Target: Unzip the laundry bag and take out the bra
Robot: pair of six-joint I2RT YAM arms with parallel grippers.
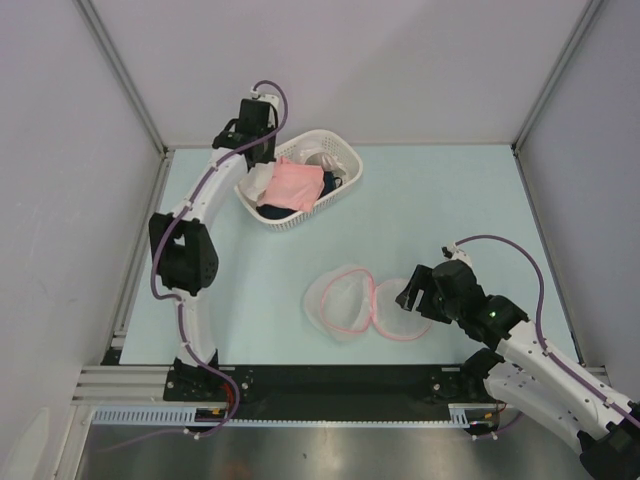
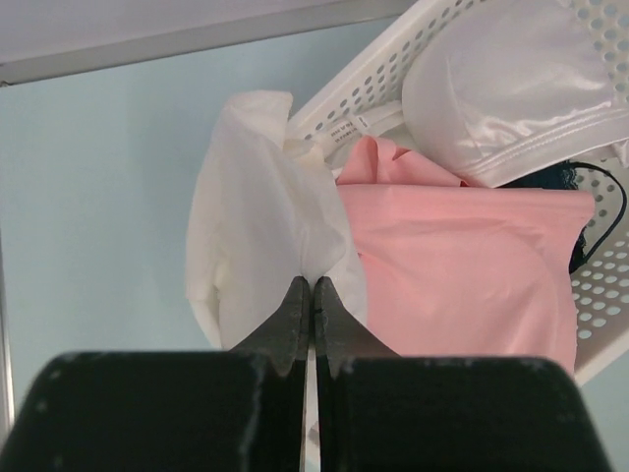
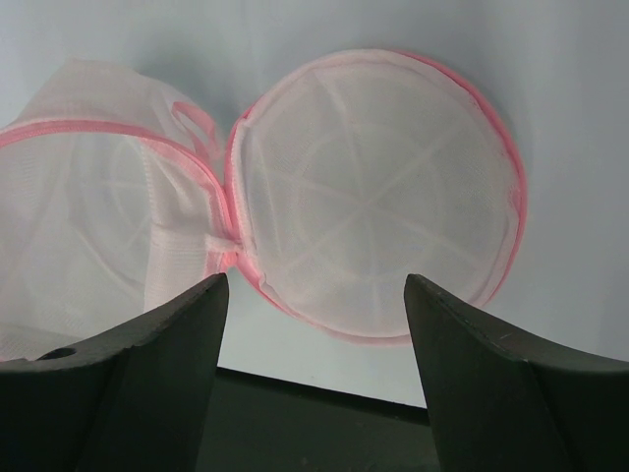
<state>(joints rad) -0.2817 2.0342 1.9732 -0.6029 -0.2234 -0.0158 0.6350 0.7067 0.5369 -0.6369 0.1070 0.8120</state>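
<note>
The robot's right gripper should next close on the pink edge of the flat half (image 1: 431, 321) (image 3: 515, 234) of the laundry bag, farthest from the other half.
The laundry bag (image 1: 365, 300) lies unzipped on the table, its two pink-edged mesh halves spread side by side and looking empty; it also fills the right wrist view (image 3: 373, 197). The salmon-pink cloth (image 1: 295, 185) lies in the white lattice basket (image 1: 345, 165) and shows in the left wrist view (image 2: 462, 265). My left gripper (image 2: 313, 280) is above the basket's left end (image 1: 262, 150), shut with its tips pinching a white cloth (image 2: 256, 216) beside the salmon-pink one. My right gripper (image 1: 415, 295) is open and empty over the bag's right half (image 3: 314, 295).
The basket's rim (image 2: 373, 79) also holds a shiny white garment (image 2: 511, 88) and a dark blue cloth (image 2: 580, 187). The white cloth hangs over the basket's left rim. Grey walls with metal posts enclose the table on three sides.
</note>
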